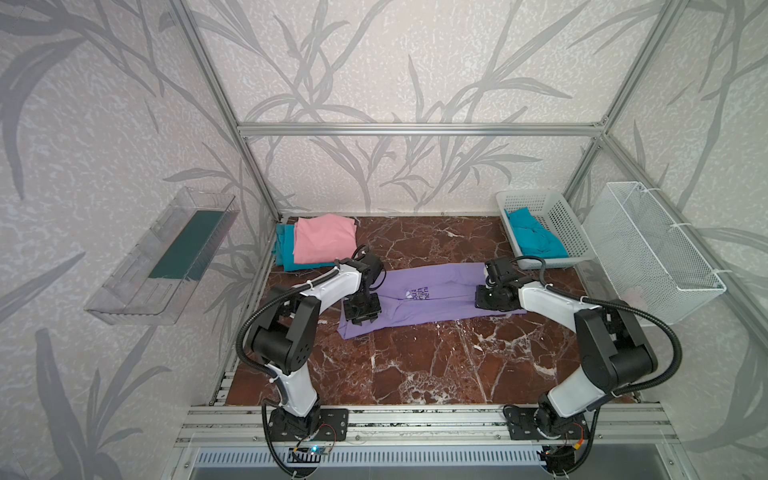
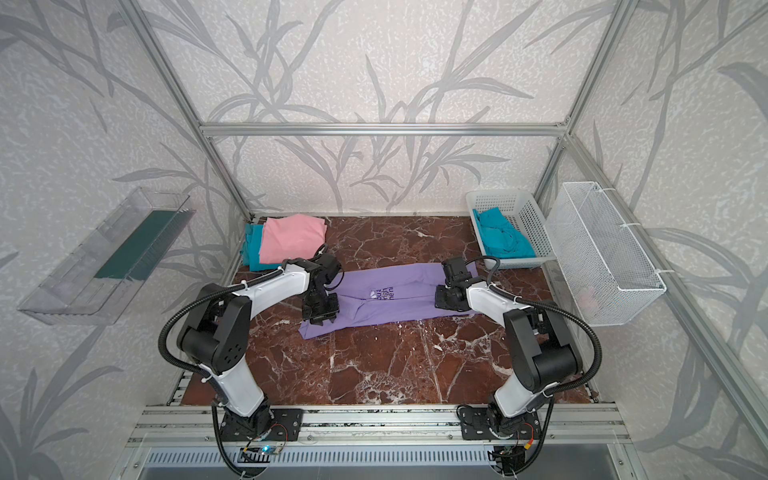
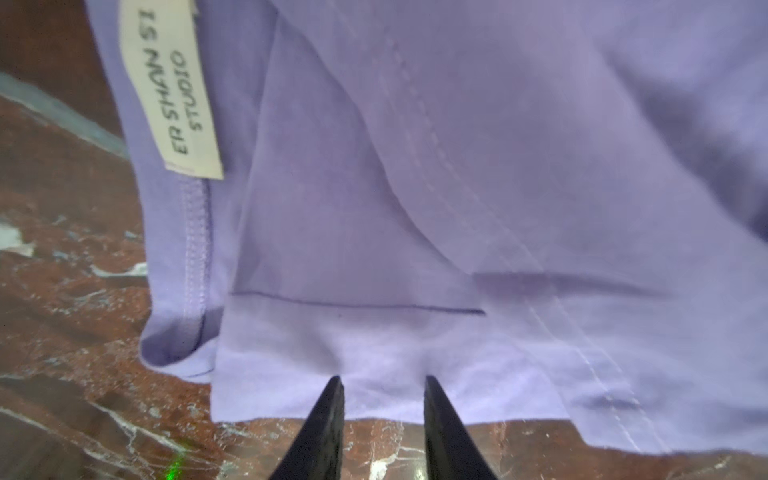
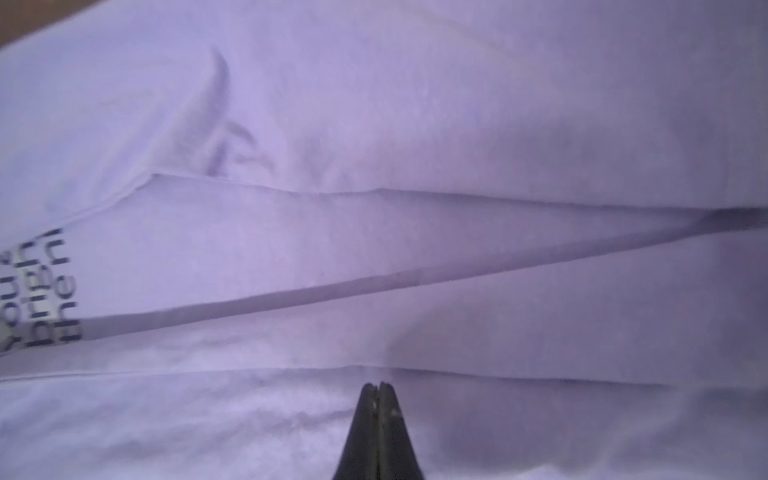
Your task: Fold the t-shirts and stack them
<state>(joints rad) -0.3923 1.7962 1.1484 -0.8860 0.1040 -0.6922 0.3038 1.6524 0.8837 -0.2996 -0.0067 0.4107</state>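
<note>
Next, my right gripper lets go of the lavender hem end on the bare marble (image 1: 502,351) just in front of the strip's near edge.
A lavender t-shirt (image 1: 432,297) (image 2: 395,299) lies on the marble table, folded into a long strip with dark print showing at its middle. My left gripper (image 1: 362,321) (image 3: 382,380) stands open over the strip's left end, its jaws at the near side edge, not far from where a white label (image 3: 170,91) shows. My right gripper (image 1: 478,300) (image 4: 379,384) is shut on the strip's right end, tips meeting at a fold edge of the cloth (image 4: 415,249). A folded pink t-shirt (image 1: 324,241) rests on a folded teal one (image 1: 284,249) at the back left.
A white perforated basket (image 1: 557,208) at the back right holds a crumpled teal t-shirt (image 1: 536,239). A white wire basket (image 1: 652,249) hangs on the right wall and a clear tray (image 1: 166,257) on the left wall. Aluminium frame posts border the table.
</note>
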